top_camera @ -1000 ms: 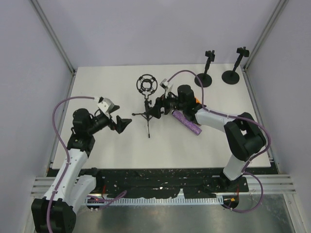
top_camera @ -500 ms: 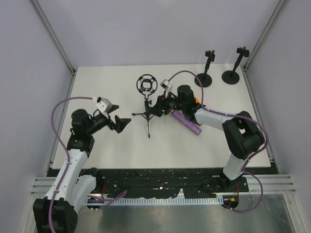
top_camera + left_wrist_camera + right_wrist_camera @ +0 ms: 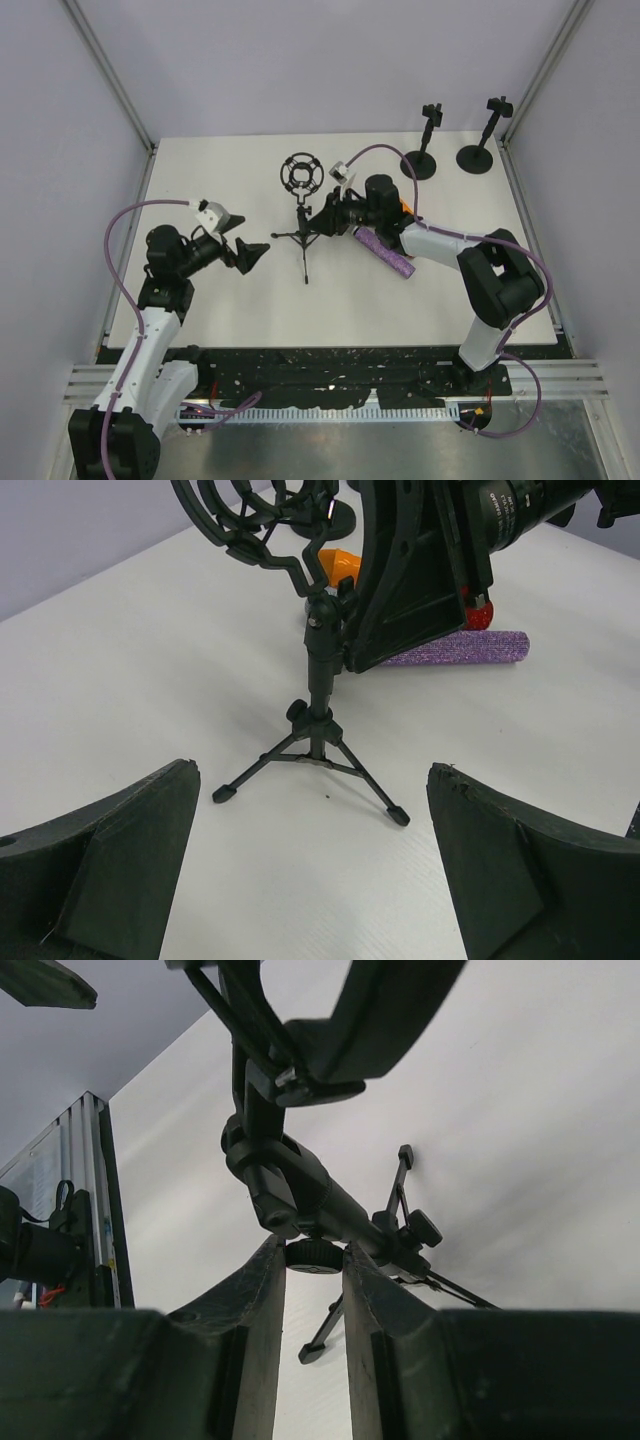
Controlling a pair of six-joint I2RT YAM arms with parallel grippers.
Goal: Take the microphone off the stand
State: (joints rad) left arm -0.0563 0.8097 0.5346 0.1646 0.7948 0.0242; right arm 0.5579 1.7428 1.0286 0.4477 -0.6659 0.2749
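Note:
The right gripper grips only the stand's small round knob; it should open, then close around the top of the stand's pole (image 3: pixel 302 1174) before moving the stand.
A black tripod stand (image 3: pixel 303 228) with an empty ring mount (image 3: pixel 300 174) stands mid-table. The purple glitter microphone (image 3: pixel 386 253) lies flat on the table to its right, apart from the stand. My right gripper (image 3: pixel 324 220) reaches in from the right at the stand's joint; in the right wrist view its jaws (image 3: pixel 313 1252) are shut on a small round knob (image 3: pixel 313 1257) at the top of the stand's pole (image 3: pixel 300 1185). My left gripper (image 3: pixel 254 255) hovers left of the tripod, wide open and holding nothing; its view shows the stand (image 3: pixel 320 675) and the microphone (image 3: pixel 450 648) ahead of the gripper (image 3: pixel 312 770).
Two round-based black stands (image 3: pixel 420 160) (image 3: pixel 476 155) sit at the back right corner. An orange object (image 3: pixel 403 208) lies behind the right arm's wrist, also in the left wrist view as an orange object (image 3: pixel 340 562). Purple cables loop from both arms.
The right gripper's jaws have closed onto the stand's knob. The left arm drew back very slightly and stays open.

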